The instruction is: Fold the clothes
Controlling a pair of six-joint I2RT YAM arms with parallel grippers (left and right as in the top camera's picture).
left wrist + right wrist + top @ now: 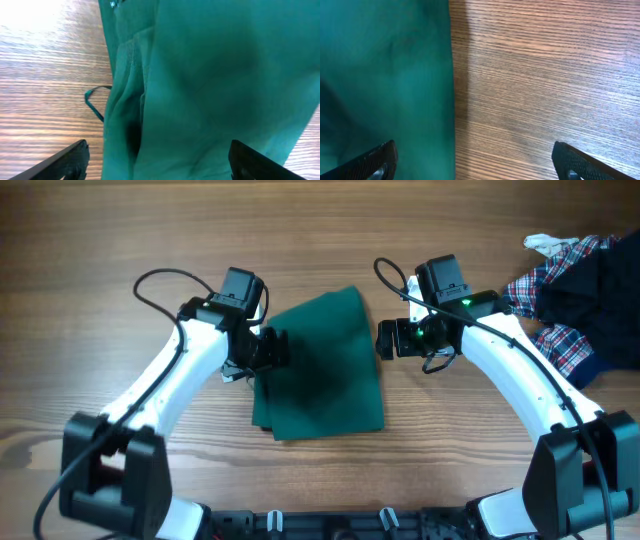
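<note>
The middle of the dark green garment's layered edge (262,373) (134,142), on the side with the loose green cord, will be gripped by my left gripper.
A dark green garment (322,370) lies folded into a rough rectangle at the table's middle. My left gripper (272,348) is open at its left edge; the left wrist view shows the cloth's layered edge (210,85) between the spread fingers (157,162), with a loose green cord (92,100) on the wood. My right gripper (385,338) is open just beside the garment's right edge. The right wrist view shows that straight edge (390,75) and bare wood between the spread fingers (475,162).
A pile of clothes (575,290) lies at the back right: a plaid red, white and blue shirt, a dark navy item and a white piece. The wooden table (80,310) is bare at the left and front.
</note>
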